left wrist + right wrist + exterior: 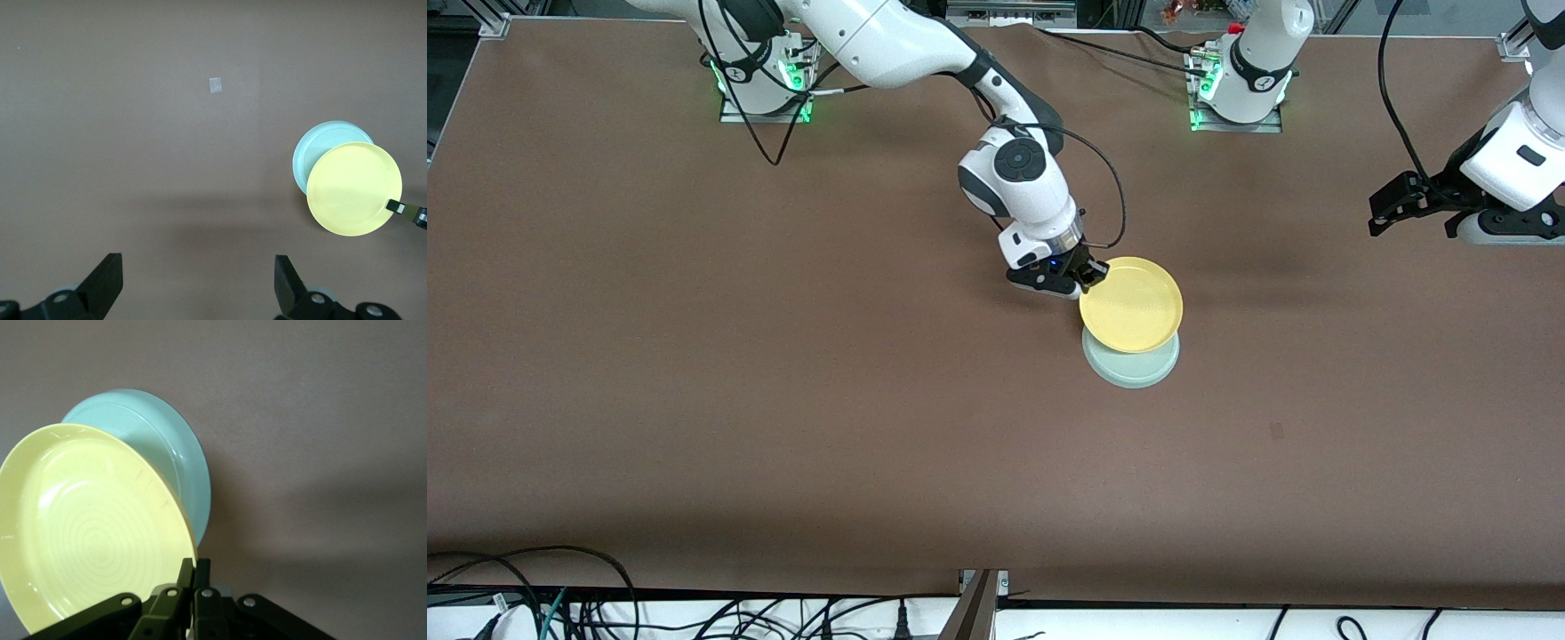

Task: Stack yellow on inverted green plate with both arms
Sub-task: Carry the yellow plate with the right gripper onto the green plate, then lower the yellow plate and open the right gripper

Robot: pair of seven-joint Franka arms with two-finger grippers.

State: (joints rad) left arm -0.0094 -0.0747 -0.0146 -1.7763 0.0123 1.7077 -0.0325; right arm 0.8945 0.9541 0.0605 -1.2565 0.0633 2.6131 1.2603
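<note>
Next, my right gripper lets go of the yellow plate on the upturned bottom of the pale green plate (pixel 1136 331) (pixel 137 472).
The yellow plate (pixel 1131 304) hangs right side up over the pale green plate (pixel 1134 366), which lies upside down on the table. My right gripper (pixel 1094 275) is shut on the yellow plate's rim at the edge toward the right arm's base. In the right wrist view the yellow plate (pixel 93 527) fills the frame beside the green plate (pixel 167 453), with my right gripper (pixel 194 568) pinching the rim. My left gripper (pixel 1380 216) is open and empty, up in the air at the left arm's end of the table. The left wrist view shows both plates, yellow (pixel 353 189) and green (pixel 317 147).
A small pale square mark (pixel 215 85) lies on the brown table (pixel 783 400). Cables run along the table edge nearest the front camera (pixel 560 596).
</note>
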